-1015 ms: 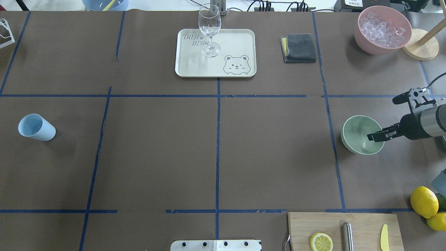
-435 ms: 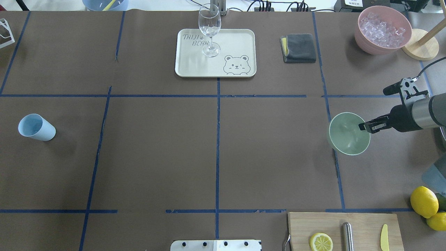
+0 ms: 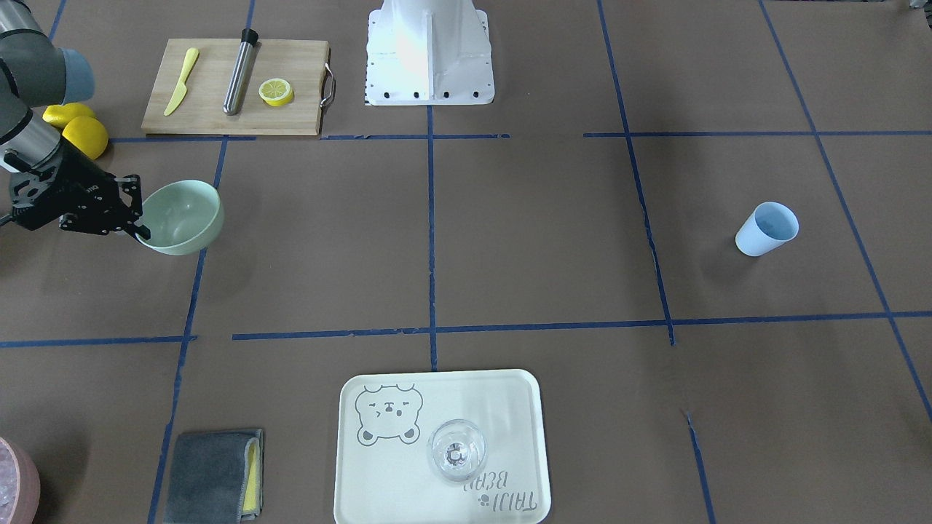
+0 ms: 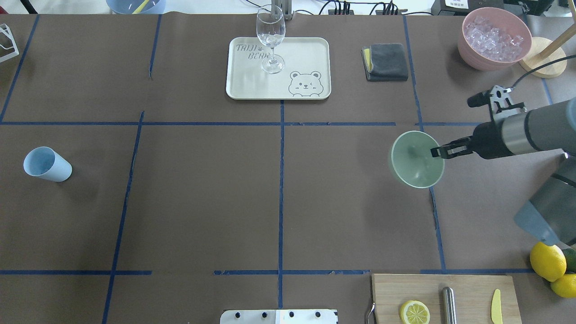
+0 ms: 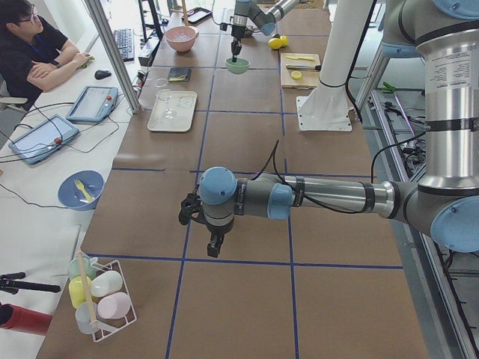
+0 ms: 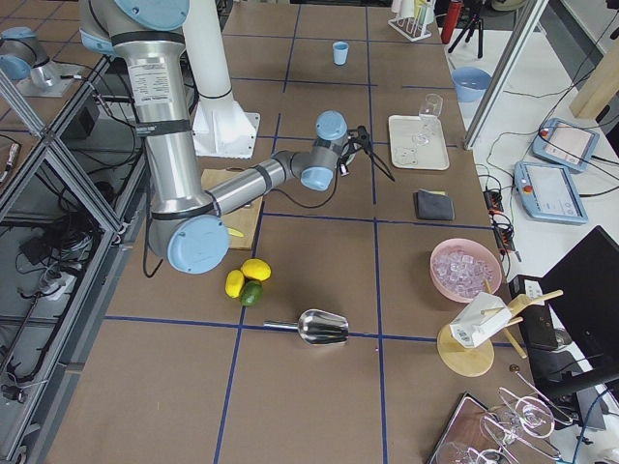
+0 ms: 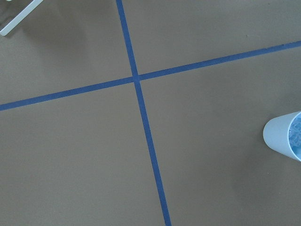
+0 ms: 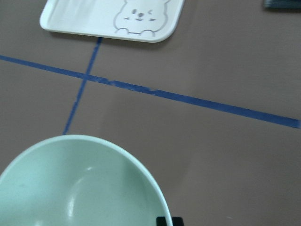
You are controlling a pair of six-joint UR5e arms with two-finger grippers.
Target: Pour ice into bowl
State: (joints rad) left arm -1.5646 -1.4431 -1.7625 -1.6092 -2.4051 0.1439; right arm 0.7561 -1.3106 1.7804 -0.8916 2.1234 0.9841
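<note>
My right gripper is going to release the mint-green bowl inside the blue-taped table rectangle [image 3: 550,222], next to the rectangle of the light blue cup.
My right gripper [image 4: 435,152] is shut on the rim of the pale mint-green bowl [image 4: 416,159] and holds it tilted above the table, right of centre. The same bowl [image 3: 182,217] hangs at the gripper [image 3: 138,225] in the front view, and its inside [image 8: 80,183] looks empty in the right wrist view. A light blue cup [image 4: 47,164] stands far left. Lumpy glassy bits that look like the ice [image 7: 296,136] show in its mouth. My left gripper [image 5: 214,250] hovers low near that end; I cannot tell if it is open.
A cream tray [image 4: 310,49] with a wine glass [image 4: 271,36] sits at the back, a grey cloth [image 4: 386,61] beside it. A pink container [image 4: 494,39] is back right. A cutting board [image 4: 468,292] and lemons [image 4: 547,260] lie front right. A metal scoop [image 6: 324,329] lies at the right end.
The right gripper has lifted the bowl off the table and carried it left toward the table's middle, with the bowl tipping as it went. The cup has not moved.
</note>
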